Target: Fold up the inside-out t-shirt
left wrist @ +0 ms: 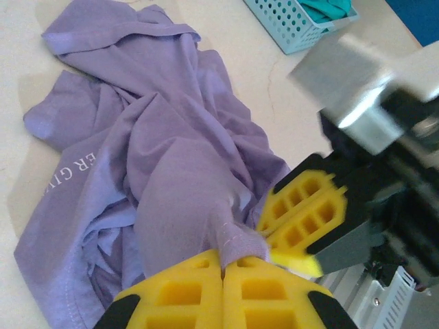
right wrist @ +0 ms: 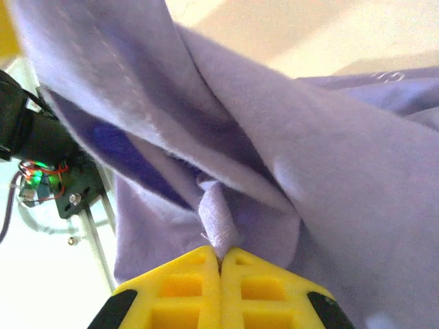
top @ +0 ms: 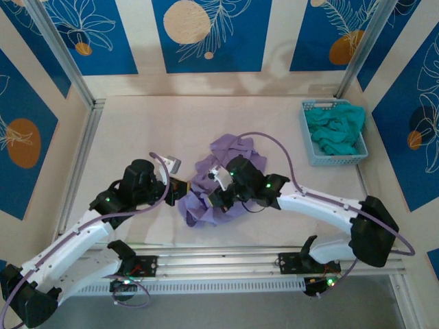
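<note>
Next, my left gripper takes the hem (right wrist: pixel 122 86) while my right gripper pulls its nub away, because both grippers are pinching the same bunched fold side by side.
The inside-out t-shirt (top: pixel 230 152) is a crumpled lavender heap at the table's middle front. White lettering (left wrist: pixel 68 171) shows on its left part in the left wrist view. My left gripper (left wrist: pixel 223 257) is shut on a bunched fold of the t-shirt (left wrist: pixel 164 144), held up above the table at the heap's left edge. Right beside it, the right gripper's yellow fingers (left wrist: pixel 305 209) press together against the same bunch. In the right wrist view my right gripper (right wrist: pixel 221 252) is shut on a twisted nub of the t-shirt (right wrist: pixel 329 151), with cloth draped above it. From above, the left gripper (top: pixel 181 190) and right gripper (top: pixel 214 199) meet at the heap's front left.
A light blue basket (top: pixel 306 140) holding a teal-green garment (top: pixel 336 127) stands at the back right; its corner (left wrist: pixel 288 24) also appears in the left wrist view. Aluminium rails (top: pixel 240 257) run along the table's near edge, in front of both grippers.
</note>
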{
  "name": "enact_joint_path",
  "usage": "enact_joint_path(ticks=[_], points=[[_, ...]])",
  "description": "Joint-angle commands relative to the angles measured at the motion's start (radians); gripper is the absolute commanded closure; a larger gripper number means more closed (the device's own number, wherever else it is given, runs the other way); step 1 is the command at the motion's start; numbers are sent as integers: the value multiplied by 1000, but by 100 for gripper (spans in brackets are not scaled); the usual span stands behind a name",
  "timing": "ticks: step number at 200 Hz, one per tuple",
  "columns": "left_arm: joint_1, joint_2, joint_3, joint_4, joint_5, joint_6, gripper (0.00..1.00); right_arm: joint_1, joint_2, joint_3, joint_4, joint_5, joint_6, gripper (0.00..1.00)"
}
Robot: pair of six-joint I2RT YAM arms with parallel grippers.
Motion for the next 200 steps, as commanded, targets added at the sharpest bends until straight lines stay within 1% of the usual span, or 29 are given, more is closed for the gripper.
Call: enact_joint_path(ticks=[1,35,49,62,73,84,96,118,132,150,181,200], points=[[-3,7,8,14,-19,5,100,-49,-107,17,-54,-47,-21,99],[20,45,-30,109,35,-24,100,-184,-273,20,-48,-196,11,100],[23,66,-45,171,72,-44,100,-231,-323,31,-42,-230,18,100],[23,91,-56,247,122,-68,100,-247,-350,47,-39,-236,11,100],[22,117,-58,291,162,-79,100,-247,-353,66,-46,-229,0,100],[21,139,-57,296,165,-73,100,-247,-344,72,-41,-236,-2,100],[22,160,-58,256,115,-51,100,-245,-327,64,-13,-254,9,100],[23,179,-66,161,-40,-30,100,-227,-294,47,37,-278,20,100],[23,174,-87,143,-66,-30,100,-207,-270,37,65,-286,21,100],[24,152,-119,140,-53,-39,95,-178,-237,38,77,-268,13,100],[24,98,-173,183,41,-96,83,-145,-192,46,80,-249,10,100],[23,79,-195,219,67,-134,77,-130,-176,46,85,-238,10,100]])
